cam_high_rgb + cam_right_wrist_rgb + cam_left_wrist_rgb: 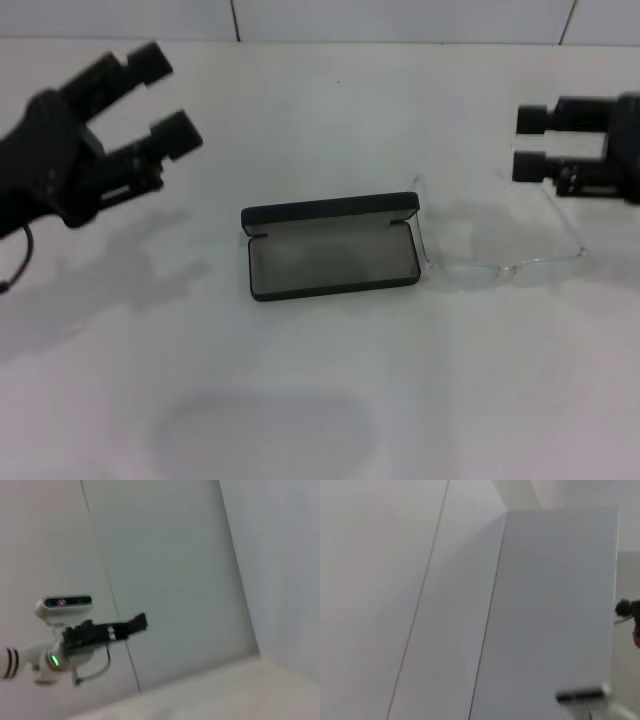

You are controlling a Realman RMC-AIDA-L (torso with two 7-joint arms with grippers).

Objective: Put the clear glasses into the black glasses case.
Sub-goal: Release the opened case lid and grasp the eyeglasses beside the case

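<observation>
Next, I move my right gripper to the bridge (507, 270) between the lenses of the clear glasses and close it there.
The black glasses case (331, 246) lies open in the middle of the white table, its grey lining facing up and its lid standing along the far side. Just right of it rest the clear glasses (500, 262), their lens toward me and thin arms reaching back. My right gripper (530, 143) hovers open above the far right arm of the glasses, not touching them. At the left, my left gripper (162, 100) hangs open above the table, well away from the case. In the right wrist view the left arm's gripper (100, 632) shows farther off.
The white table (320, 400) stretches wide around the case and glasses. A pale tiled wall (400, 18) runs along the back edge. The wrist views show mostly white wall panels (545, 605).
</observation>
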